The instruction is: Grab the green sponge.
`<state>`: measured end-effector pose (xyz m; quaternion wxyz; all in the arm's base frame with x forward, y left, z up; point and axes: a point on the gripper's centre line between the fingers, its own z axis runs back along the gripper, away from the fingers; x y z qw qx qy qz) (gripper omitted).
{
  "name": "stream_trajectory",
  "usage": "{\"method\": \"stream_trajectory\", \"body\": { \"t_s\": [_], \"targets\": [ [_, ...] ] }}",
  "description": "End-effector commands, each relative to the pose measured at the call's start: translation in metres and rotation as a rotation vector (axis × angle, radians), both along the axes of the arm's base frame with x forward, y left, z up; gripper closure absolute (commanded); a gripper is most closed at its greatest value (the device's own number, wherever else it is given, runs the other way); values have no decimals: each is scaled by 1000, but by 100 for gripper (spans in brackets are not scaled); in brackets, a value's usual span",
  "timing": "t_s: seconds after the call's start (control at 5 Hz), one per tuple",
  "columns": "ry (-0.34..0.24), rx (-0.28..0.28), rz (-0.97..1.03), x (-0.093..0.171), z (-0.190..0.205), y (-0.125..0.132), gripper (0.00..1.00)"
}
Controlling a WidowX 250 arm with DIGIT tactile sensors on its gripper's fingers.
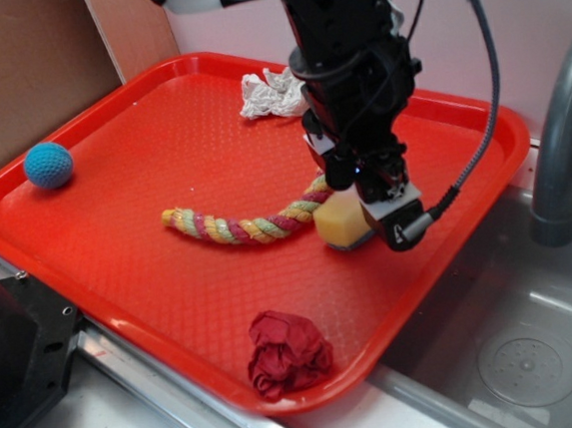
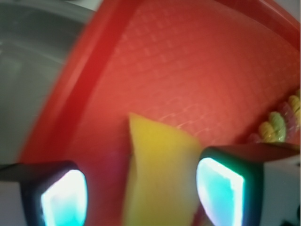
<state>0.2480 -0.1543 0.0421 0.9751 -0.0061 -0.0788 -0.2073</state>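
Next, the gripper grabs the middle of the yellow sponge [image 1: 352, 211] [image 2: 162, 193] with one finger on each side, so that its yellow foam end still sticks out.
The green sponge [image 1: 338, 225] shows as a yellow foam block lying on the red tray [image 1: 122, 288], right of centre, with only a dark sliver along its bottom edge. My gripper [image 1: 367, 205] is down over it and open. In the wrist view the sponge [image 2: 157, 174] stands between the two glowing pads [image 2: 220, 193]. It sits close against the right pad, and a strip of tray shows between it and the left pad. My gripper [image 2: 141, 200] straddles it without closing on it.
A yellow-pink-green twisted rope [image 1: 247, 223] lies left of the sponge, its far end hidden behind my gripper. A blue ball [image 1: 48, 165] sits at the far left, white crumpled cloth [image 1: 270, 95] at the back, and a red crumpled cloth [image 1: 288, 354] near the front rim. A sink [image 1: 524, 353] and faucet [image 1: 560, 140] lie to the right.
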Motion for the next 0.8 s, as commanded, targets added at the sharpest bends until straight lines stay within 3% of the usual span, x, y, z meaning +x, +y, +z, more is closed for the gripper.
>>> {"method": "stream_trajectory", "body": {
  "t_s": [0.0, 0.2, 0.4, 0.6],
  "targets": [
    [-19, 62, -15, 3, -12, 10, 0],
    [7, 71, -1, 1, -22, 17, 0],
    [9, 51, 13, -2, -15, 24, 100],
    [-6, 13, 30, -4, 1, 36, 100]
  ]
}}
